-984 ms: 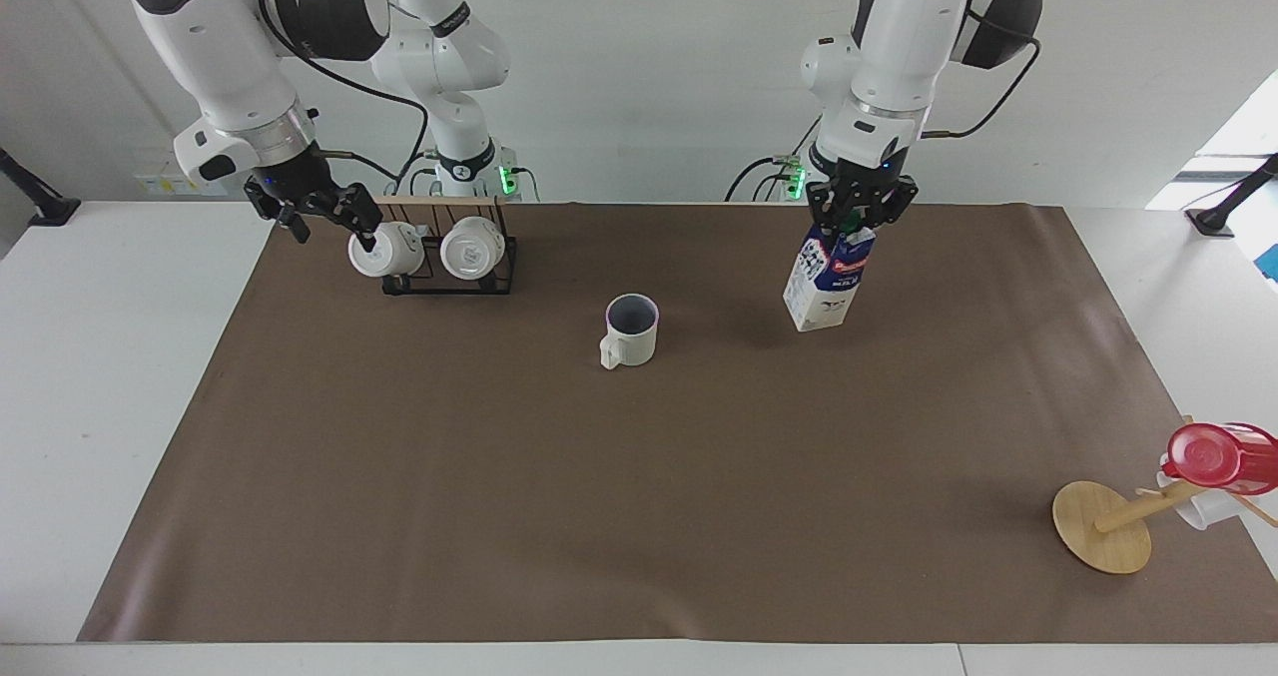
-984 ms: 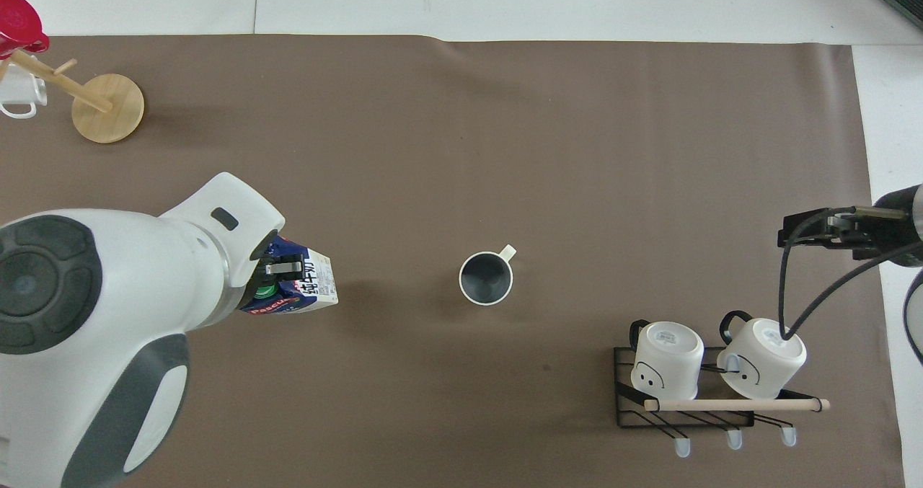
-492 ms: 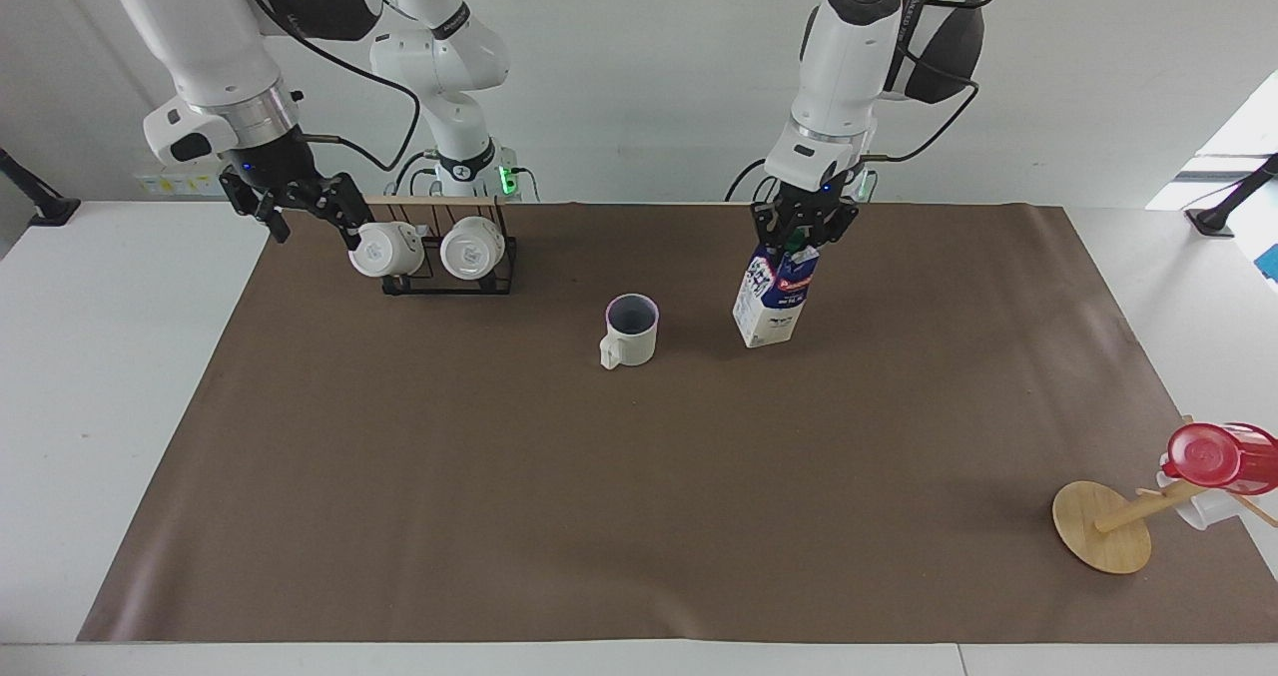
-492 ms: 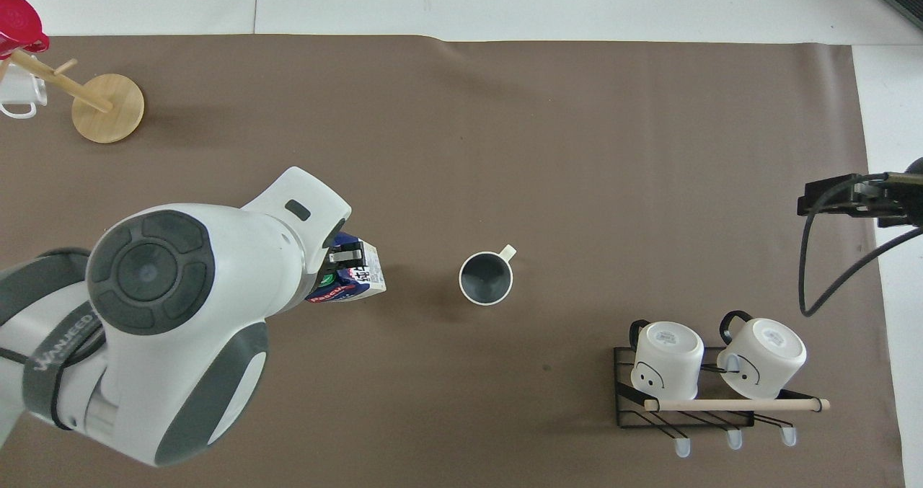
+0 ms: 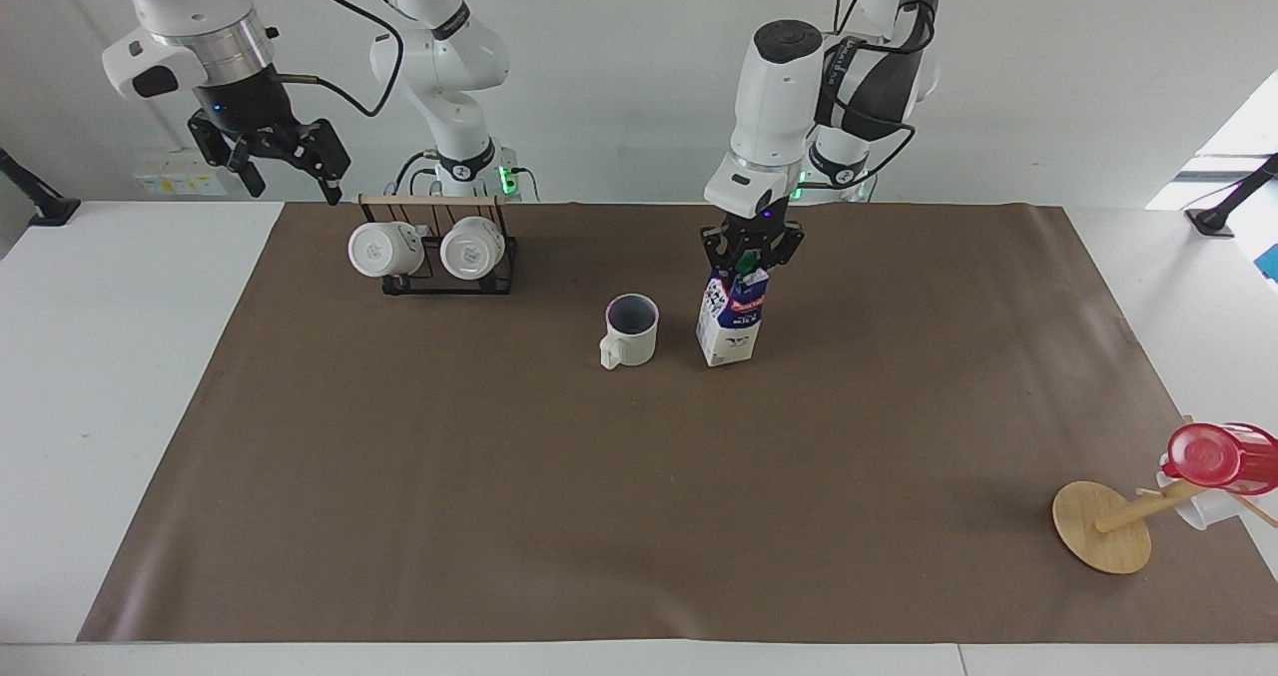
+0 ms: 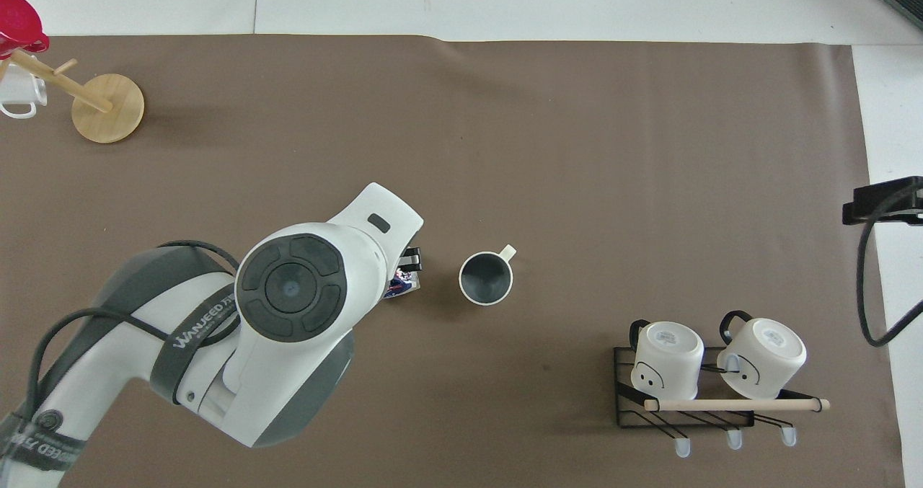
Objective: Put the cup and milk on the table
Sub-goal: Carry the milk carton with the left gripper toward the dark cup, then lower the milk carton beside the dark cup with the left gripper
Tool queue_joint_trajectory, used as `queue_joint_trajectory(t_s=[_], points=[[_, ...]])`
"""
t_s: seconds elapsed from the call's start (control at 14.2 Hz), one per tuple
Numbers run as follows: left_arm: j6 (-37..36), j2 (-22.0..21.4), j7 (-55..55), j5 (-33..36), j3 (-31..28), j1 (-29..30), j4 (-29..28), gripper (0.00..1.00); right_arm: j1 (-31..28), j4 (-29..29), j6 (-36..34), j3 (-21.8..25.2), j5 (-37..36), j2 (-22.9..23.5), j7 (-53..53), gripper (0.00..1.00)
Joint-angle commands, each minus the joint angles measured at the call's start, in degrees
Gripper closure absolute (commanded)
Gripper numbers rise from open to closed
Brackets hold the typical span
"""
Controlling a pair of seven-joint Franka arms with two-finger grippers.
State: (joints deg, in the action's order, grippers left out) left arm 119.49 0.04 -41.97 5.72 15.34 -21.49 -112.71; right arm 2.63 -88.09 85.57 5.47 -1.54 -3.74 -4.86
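Note:
Next, I release the milk, now close beside the cup, with my left gripper on the brown mat (image 6: 400, 272) next to the cream-white cup.
The cup (image 5: 631, 329) (image 6: 486, 278), cream-white with a dark inside, stands upright on the brown mat of the table (image 5: 599, 516) (image 6: 577, 149). Its handle points away from the robots. The milk (image 5: 730, 323) (image 6: 404, 286) is close beside it, toward the left arm's end, leaning slightly. My left gripper (image 5: 750, 261) is shut on the carton's top. The carton's base is at the mat, but I cannot tell whether it rests there. In the overhead view the left arm hides most of the carton. My right gripper (image 5: 292, 179) hangs open and empty, off to the side, beyond the mug rack's outer end.
A black wire rack (image 5: 435, 279) (image 6: 685, 409) with two white mugs lying in it sits near the right arm's base. A wooden stand (image 5: 1102, 527) (image 6: 108, 107) with a red cup (image 5: 1216, 454) (image 6: 17, 21) stands upright at the corner farthest from the robots, at the left arm's end.
The left gripper carried the milk sideways toward the cup and lowered it. The right gripper rose and drew away from the mug in the rack.

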Motion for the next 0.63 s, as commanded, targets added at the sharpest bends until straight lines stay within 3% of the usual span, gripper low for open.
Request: queue_joint_trajectory(t_s=[0.0, 0.56], points=[[1.0, 1.2, -2.2, 2.3, -0.8, -2.1, 0.8, 0.56, -0.3, -0.1, -1.5, -0.4, -0.6, -0.2, 1.9, 0.0], [4.3, 1.2, -2.3, 2.4, -0.8, -2.3, -2.1, 0.55, -0.1, -0.9, -2.9, -1.0, -0.5, -0.6, 3.2, 0.0]])
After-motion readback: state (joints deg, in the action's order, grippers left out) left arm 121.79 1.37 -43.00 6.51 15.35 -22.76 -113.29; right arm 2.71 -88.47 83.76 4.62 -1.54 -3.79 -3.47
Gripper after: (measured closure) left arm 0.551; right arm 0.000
